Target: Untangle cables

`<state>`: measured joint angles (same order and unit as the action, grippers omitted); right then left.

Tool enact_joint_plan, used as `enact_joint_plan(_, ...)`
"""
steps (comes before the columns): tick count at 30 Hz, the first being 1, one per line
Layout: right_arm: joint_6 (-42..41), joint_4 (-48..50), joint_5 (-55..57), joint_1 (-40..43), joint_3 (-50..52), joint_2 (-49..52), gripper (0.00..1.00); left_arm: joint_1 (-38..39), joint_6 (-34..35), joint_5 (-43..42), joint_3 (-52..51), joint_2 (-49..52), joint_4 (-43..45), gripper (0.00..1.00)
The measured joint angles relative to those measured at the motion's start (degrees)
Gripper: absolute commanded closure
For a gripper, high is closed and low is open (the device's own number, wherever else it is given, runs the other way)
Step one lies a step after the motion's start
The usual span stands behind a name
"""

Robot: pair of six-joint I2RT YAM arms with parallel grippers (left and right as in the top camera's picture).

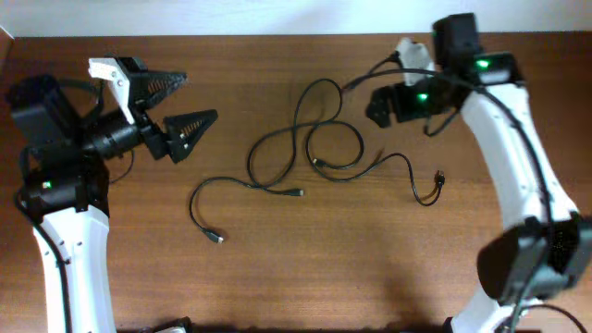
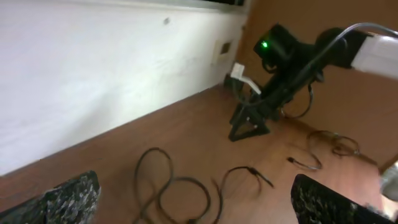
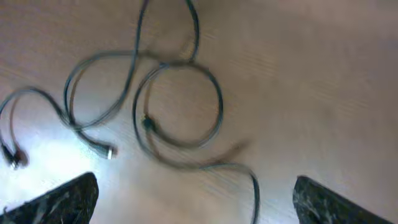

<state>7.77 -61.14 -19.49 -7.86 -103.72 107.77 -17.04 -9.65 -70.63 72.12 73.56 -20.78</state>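
Next, my right gripper needs to go to the long cable loop's far bend point(image 1: 328, 81), nearest the white wall, and grab the black cable there.
Thin black cables point(image 1: 310, 139) lie in crossed loops on the middle of the wooden table. One strand runs left to a plug point(image 1: 219, 239). Another runs right to a plug point(image 1: 440, 176). My left gripper point(image 1: 178, 105) is open and empty, raised to the left of the loops. In the left wrist view point(image 2: 199, 208) the loops point(image 2: 174, 193) lie between and beyond its fingers. My right gripper point(image 1: 384, 104) is at the back right, just right of the loops. In the right wrist view point(image 3: 199, 205) it is open above the cables point(image 3: 180, 106), touching nothing.
The wooden table point(image 1: 333, 259) ends at a white wall point(image 2: 93, 74) along the back. My right arm point(image 2: 292, 56) shows in the left wrist view, with its own thicker black cable. The white arm links point(image 1: 518, 157) stand at both sides.
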Motion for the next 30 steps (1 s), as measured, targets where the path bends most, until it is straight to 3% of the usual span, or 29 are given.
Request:
enact_joint_plan(1, -0.9, 3.9, -0.2, -1.6, 0.1, 3.7, 0.01, 0.0, 0.0, 5.1, 0.0, 0.0, -2.4, 0.01)
enact_joint_plan(5, -7.0, 22.6, -1.6, -2.3, 0.0, 13.2, 0.01, 0.0, 0.0, 10.5, 0.0, 0.0, -5.9, 0.01)
enact_joint_plan(13, -9.6, 45.0, -17.7, -2.3, 0.0, 27.4, 0.02, 0.0, -2.1, 10.0, 0.0, 0.0, -10.1, 0.01)
enact_joint_plan(17, -10.9, 43.6, -18.9, -4.5, 0.0, 28.0, 0.25, 0.0, -3.0, 9.3, 0.0, 0.0, -10.1, 0.01)
enact_joint_plan(18, -11.1, 43.0, -18.8, -6.0, 0.0, 28.0, 0.66, 0.0, -3.0, 9.1, 0.0, 0.0, -10.1, 0.01)
enact_joint_plan(19, -11.4, 42.1, -18.4, -7.5, 0.0, 28.1, 0.96, 0.0, -3.0, 8.5, 0.0, 0.0, -10.2, 0.01)
enact_joint_plan(22, -13.6, 38.9, -16.3, -9.5, 0.0, 28.3, 0.96, 0.0, -3.1, 8.0, 0.0, 0.0, -10.5, 0.01)
enact_joint_plan(25, -15.1, 28.4, -15.0, -9.0, -2.8, 28.4, 0.96, 0.0, -3.2, 7.8, 0.0, 0.0, -11.1, 0.01)
enact_joint_plan(27, -15.1, 7.6, -13.9, -9.0, -21.3, 28.7, 0.96, 0.0, -3.3, 7.6, 0.0, 0.0, -11.1, 0.01)
enact_joint_plan(28, -15.1, 1.7, -13.5, -9.0, -30.1, 28.1, 0.96, 0.0, -3.2, 7.5, 0.0, 0.0, -11.2, 0.01)
enact_joint_plan(30, -14.8, -19.5, -6.8, -9.0, -52.1, 27.1, 0.96, 0.0, -3.3, 6.9, 0.0, 0.0, -10.9, 0.01)
